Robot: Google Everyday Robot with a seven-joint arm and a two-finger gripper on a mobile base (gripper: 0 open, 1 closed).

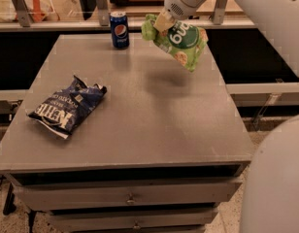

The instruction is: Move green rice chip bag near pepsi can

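Observation:
Next, the gripper releases the green rice chip bag on the grey table's far end (165, 47), beside the pepsi can.
The green rice chip bag (181, 41) hangs in the air above the far right part of the grey table (140, 110), tilted, its shadow on the tabletop below. My gripper (160, 21) is shut on the bag's top left corner, with my white arm reaching in from the upper right. The pepsi can (119, 29) stands upright near the table's far edge, a short way left of the bag and gripper.
A dark blue Kettle chip bag (67, 107) lies flat on the left side of the table. Drawers (127, 198) sit under the table's front edge. A shelf with metal posts runs behind the table. Part of my white body fills the lower right.

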